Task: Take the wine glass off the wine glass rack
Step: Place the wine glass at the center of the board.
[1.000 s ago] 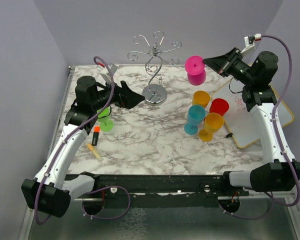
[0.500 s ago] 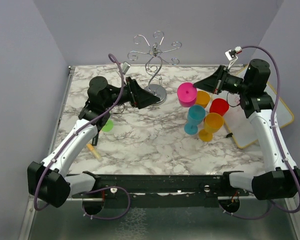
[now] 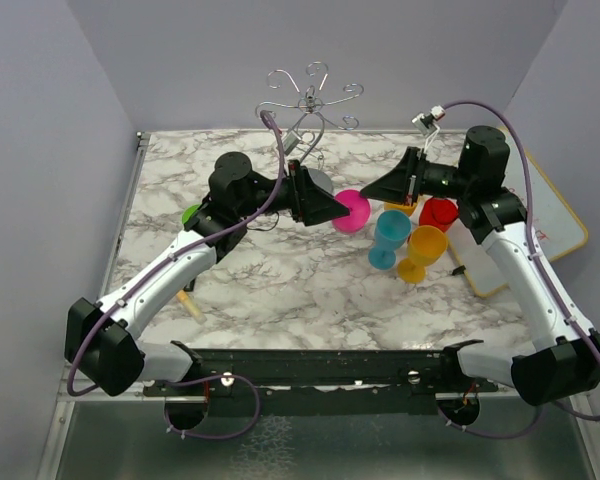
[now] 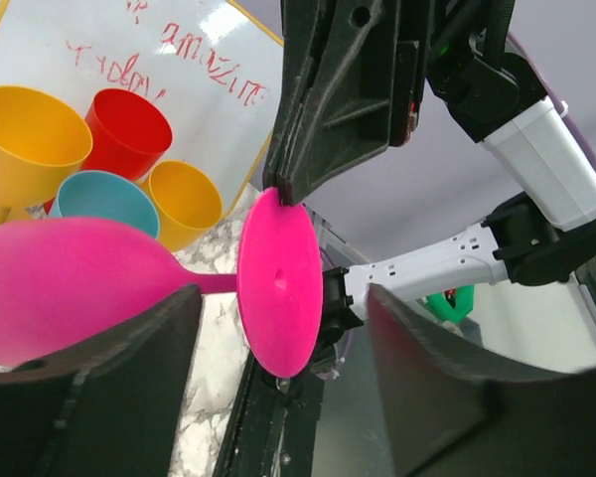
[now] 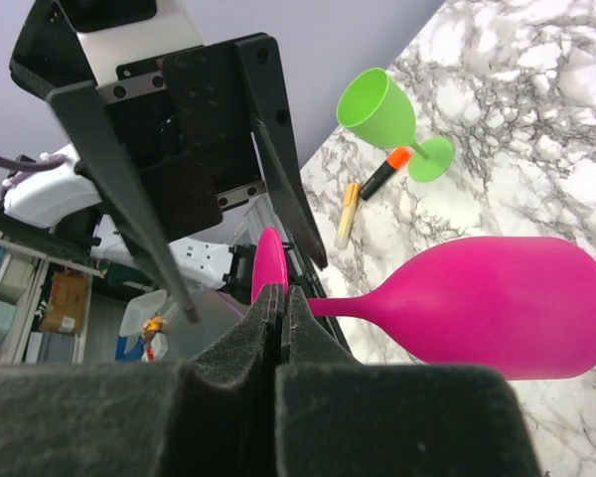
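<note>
My right gripper is holding the foot that the pink wine glass must stand on, so my left gripper should take the glass before my right gripper takes the bowl's rim.
The pink wine glass [image 3: 352,211] hangs upside down in the air over the table's middle, off the rack. My right gripper [image 3: 364,194] is shut on the rim of its round foot [image 5: 269,266]; its bowl [image 5: 497,303] points away. My left gripper [image 3: 331,208] is open, and its fingers [image 4: 109,388] stand on either side of the foot [image 4: 280,283] without touching it. The bowl [image 4: 65,288] lies over the left finger. The silver wire wine glass rack [image 3: 310,100] stands at the back with bare scroll arms; its base is partly hidden behind my left gripper.
Teal [image 3: 390,235], yellow [image 3: 425,248] and red [image 3: 439,212] glasses stand right of centre beside a whiteboard [image 3: 545,230]. A green glass [image 5: 387,114] and an orange marker [image 5: 385,171] sit at the left, with a yellow marker [image 3: 188,303] nearer the front.
My right gripper carried the pink glass left and down from the back right to the table's middle. My left arm swung right to meet it, and its open fingers now flank the foot.
</note>
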Motion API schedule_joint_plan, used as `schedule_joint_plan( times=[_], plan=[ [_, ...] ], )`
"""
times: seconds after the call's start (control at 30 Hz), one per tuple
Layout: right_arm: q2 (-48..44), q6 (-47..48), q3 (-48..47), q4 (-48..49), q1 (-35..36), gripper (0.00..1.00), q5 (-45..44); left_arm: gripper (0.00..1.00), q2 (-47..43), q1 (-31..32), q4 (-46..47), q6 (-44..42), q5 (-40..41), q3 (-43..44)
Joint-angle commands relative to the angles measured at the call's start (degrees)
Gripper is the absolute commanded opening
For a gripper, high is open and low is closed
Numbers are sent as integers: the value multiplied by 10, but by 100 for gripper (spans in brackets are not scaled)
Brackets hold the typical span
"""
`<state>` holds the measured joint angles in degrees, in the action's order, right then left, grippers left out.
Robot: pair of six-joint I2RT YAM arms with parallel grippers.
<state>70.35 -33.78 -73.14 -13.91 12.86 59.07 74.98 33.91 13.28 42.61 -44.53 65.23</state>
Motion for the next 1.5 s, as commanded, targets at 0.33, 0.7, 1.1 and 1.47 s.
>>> schedule_joint_plan(
  times=[0.33, 0.7, 1.1, 1.47],
  plan=[
    [-3, -7, 31, 43, 30, 1, 3, 4, 10, 4, -41, -42, -20, 18],
    [-23, -4, 60, 56, 32, 20, -2, 0, -20, 5, -125, -146, -38, 15],
    [9, 43, 9, -52, 30, 35, -149, 0, -113, 5, -190, -348, -46, -77],
    [15, 113, -30, -111, 29, 79, -265, 1, -168, 5, -192, -475, 14, -128]
  ],
)
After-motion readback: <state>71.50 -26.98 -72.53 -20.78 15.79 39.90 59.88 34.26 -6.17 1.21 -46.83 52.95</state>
